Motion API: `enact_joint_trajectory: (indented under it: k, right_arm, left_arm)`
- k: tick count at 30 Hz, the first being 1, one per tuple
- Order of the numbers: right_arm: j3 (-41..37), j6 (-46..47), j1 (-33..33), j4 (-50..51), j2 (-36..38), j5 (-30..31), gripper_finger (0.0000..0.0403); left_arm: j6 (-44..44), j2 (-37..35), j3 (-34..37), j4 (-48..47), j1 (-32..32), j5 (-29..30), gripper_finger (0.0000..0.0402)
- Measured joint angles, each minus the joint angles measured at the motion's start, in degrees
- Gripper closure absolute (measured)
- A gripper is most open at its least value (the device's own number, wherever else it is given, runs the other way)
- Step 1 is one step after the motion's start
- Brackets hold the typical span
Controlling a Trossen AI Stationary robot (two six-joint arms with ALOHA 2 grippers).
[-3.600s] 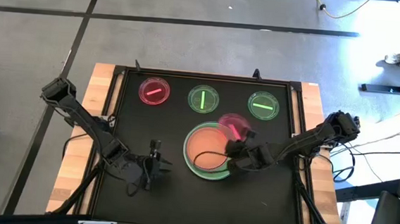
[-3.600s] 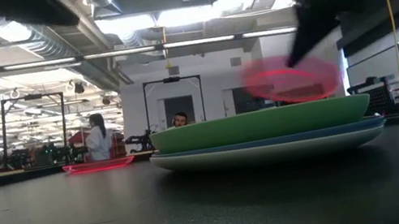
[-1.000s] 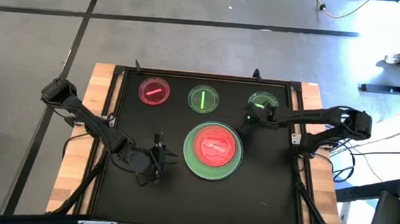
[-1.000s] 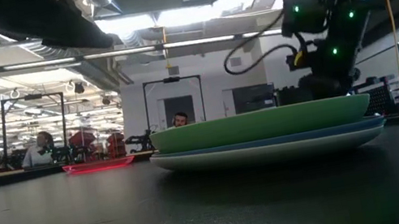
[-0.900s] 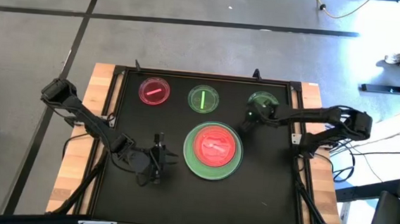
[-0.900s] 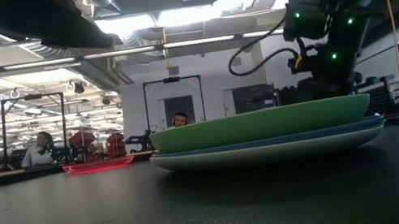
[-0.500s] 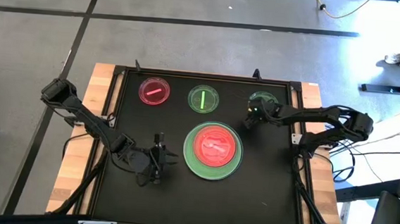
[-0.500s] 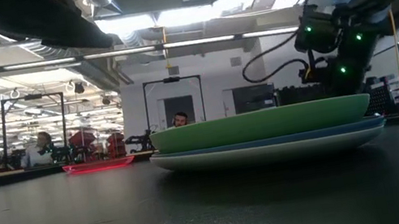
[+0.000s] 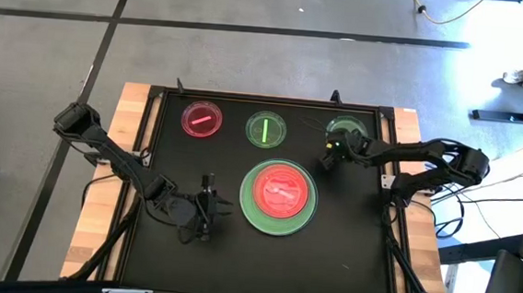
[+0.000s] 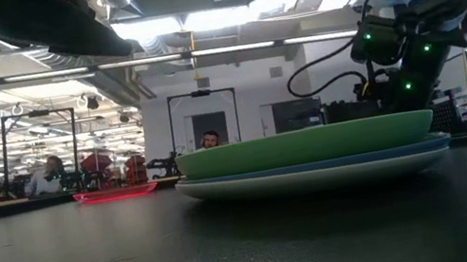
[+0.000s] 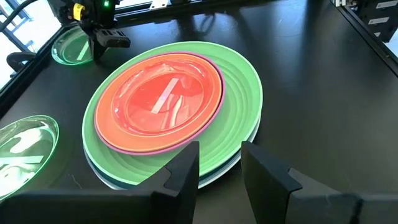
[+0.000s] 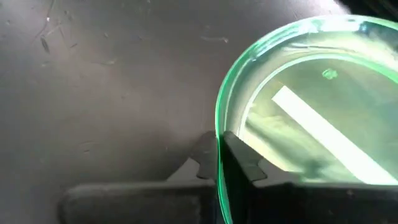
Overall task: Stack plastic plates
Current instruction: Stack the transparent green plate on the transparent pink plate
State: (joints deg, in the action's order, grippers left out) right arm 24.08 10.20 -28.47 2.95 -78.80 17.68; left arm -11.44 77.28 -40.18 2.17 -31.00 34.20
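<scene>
The robot's right gripper needs to release the green dish on top of the magenta-rimmed orange plate (image 9: 281, 188) in the stack. The green dish is still at the far edge.
A stack of plastic plates (image 9: 281, 196) stands mid-table: a green plate on pale ones, with a magenta-rimmed orange plate (image 11: 158, 102) and a red dish on top. Along the far edge lie a red dish (image 9: 201, 120), a green dish (image 9: 266, 129) and another green dish (image 9: 346, 131). My right gripper (image 9: 332, 157) is shut on that last dish at its near-left side. My left gripper (image 11: 221, 165) hovers open just left of the stack, holding nothing. My right gripper pinches the near-left rim (image 12: 219, 140) of the far-right green dish, with one finger (image 12: 241, 158) inside the dish and the other outside. The fingers slant down from the table's right side. The dish lies flat on the table.
The black mat is ringed by a raised frame (image 9: 390, 155) on a wooden table. The low view shows the stack (image 10: 305, 152) and the red dish (image 10: 117, 192) in front of a room with people far behind. Bare mat lies near the front edge.
My right gripper has moved down onto the far-right green dish, so less of that green dish shows beside it. The red dish still lies on top of the stack; the other dishes have stayed where they were.
</scene>
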Motion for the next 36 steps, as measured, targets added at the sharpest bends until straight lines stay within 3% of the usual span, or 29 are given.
enact_joint_trajectory:
  k: [7, 24, 36]
  right_arm:
    - [3.3, -2.1, 3.5, 1.5, 0.3, -1.2, 0.04]
    - [17.2, -5.2, 25.3, 1.1, 0.4, -0.8, 0.0402]
    - [18.5, -7.7, 39.1, -4.1, 0.0, -0.8, 0.0402]
  left_arm:
    - [0.7, 0.0, 0.0, 0.0, 0.0, -0.5, 0.0289]
    - [1.1, 0.0, 0.0, 0.0, 0.0, -0.8, 0.0289]
    - [1.0, 0.0, 0.0, 0.0, 0.0, -0.8, 0.0289]
